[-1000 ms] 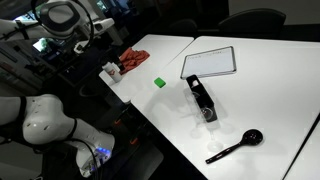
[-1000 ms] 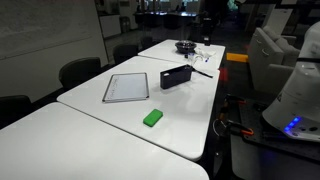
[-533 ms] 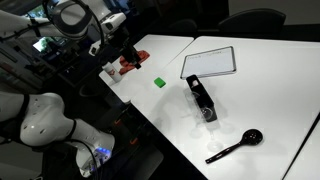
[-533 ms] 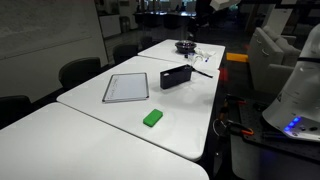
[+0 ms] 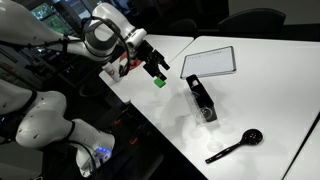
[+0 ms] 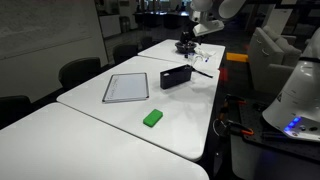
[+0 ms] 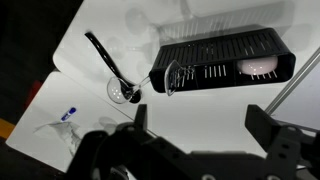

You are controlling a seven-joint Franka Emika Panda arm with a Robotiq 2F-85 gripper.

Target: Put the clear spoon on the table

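The robot's gripper needs to next move to the clear spoon [image 5: 194, 94] [image 7: 172, 77] in the black rack and close there.
A clear spoon [image 7: 168, 75] leans in the end of a black slotted rack [image 7: 225, 58] on the white table [image 7: 205, 110]. In an exterior view the rack [image 5: 202, 97] lies mid-table with the clear spoon [image 5: 208, 113] at its near end. My gripper [image 5: 156, 68] hovers high above the table near the rack, away from the green block [image 5: 158, 82]. In the wrist view its two dark fingers [image 7: 200, 128] are spread wide with nothing between them. In an exterior view the arm [image 6: 205, 14] hangs over the far end of the table [image 6: 100, 125].
A black ladle [image 5: 235, 148] lies near the table's front edge, next to the rack in the wrist view [image 7: 108, 65]. A framed whiteboard, a red cloth [image 5: 130, 62] and a clear bag [image 7: 62, 125] also lie on the table. Chairs stand around it.
The arm has swung in from the table's side, out over the tabletop, and come down toward the rack. The objects have not moved.
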